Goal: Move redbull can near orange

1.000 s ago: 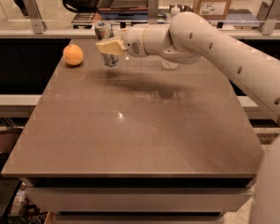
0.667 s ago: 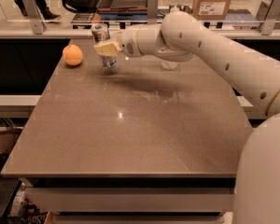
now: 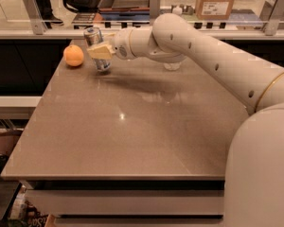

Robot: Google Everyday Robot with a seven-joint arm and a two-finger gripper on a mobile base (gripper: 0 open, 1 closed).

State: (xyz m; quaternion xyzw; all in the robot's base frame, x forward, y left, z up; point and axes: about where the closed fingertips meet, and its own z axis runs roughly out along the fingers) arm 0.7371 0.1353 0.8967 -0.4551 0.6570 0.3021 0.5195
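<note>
My gripper needs to let go of the redbull can on the brown table (image 3: 92, 71) close against the orange, in the small gap next to it.
The redbull can (image 3: 95, 42), slim and silver-blue with a silver top, stands tilted near the table's far left. My gripper (image 3: 100, 51) is shut on the can's middle, its cream fingers (image 3: 99, 52) wrapped around it. The can's base is at or just above the tabletop; I cannot tell which. The orange (image 3: 74, 56) sits on the table just left of the can, a small gap apart. My white arm (image 3: 203, 56) reaches in from the right.
A brown table (image 3: 132, 126) carries everything. The base of a clear plastic bottle (image 3: 172, 66) shows behind my arm at the far edge. A counter with glass panels, boxes (image 3: 217, 1) and trays lies beyond.
My gripper has carried the can slightly left, toward the orange. The orange has not moved.
</note>
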